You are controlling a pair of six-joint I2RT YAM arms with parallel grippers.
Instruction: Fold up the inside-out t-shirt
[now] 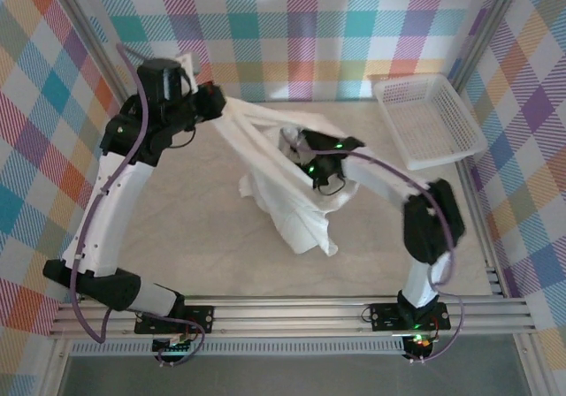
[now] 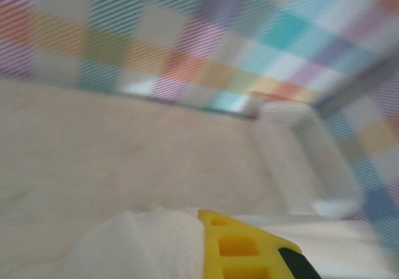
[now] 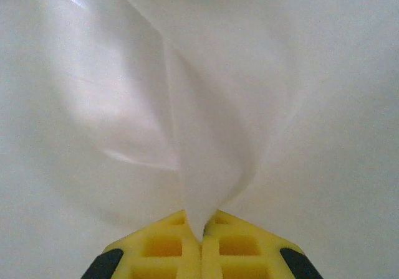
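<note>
My right gripper is pinching a fold in the middle of the twisted t-shirt, so it should keep its hold while my left gripper lets go and takes a new grip on the fabric (image 1: 240, 125).
The white inside-out t-shirt (image 1: 296, 206) is lifted off the table, bunched and twisted. One part stretches taut up to my left gripper (image 1: 221, 109) at the back left, and the rest hangs in a heap down to the table. In the left wrist view, shirt fabric (image 2: 140, 245) lies against one yellow finger (image 2: 240, 248) and hides the other; the gripper is shut on it. My right gripper (image 1: 309, 153) is at the middle of the shirt. Its yellow fingers (image 3: 159, 248) are shut, pinching a fold of the shirt (image 3: 212, 123) at the tips of the right gripper (image 3: 201, 232).
A white lattice basket (image 1: 429, 118) stands at the back right corner; it appears blurred (image 2: 315, 160) in the left wrist view. Checked walls surround the beige table (image 1: 177, 237), with a metal rail along its near edge.
</note>
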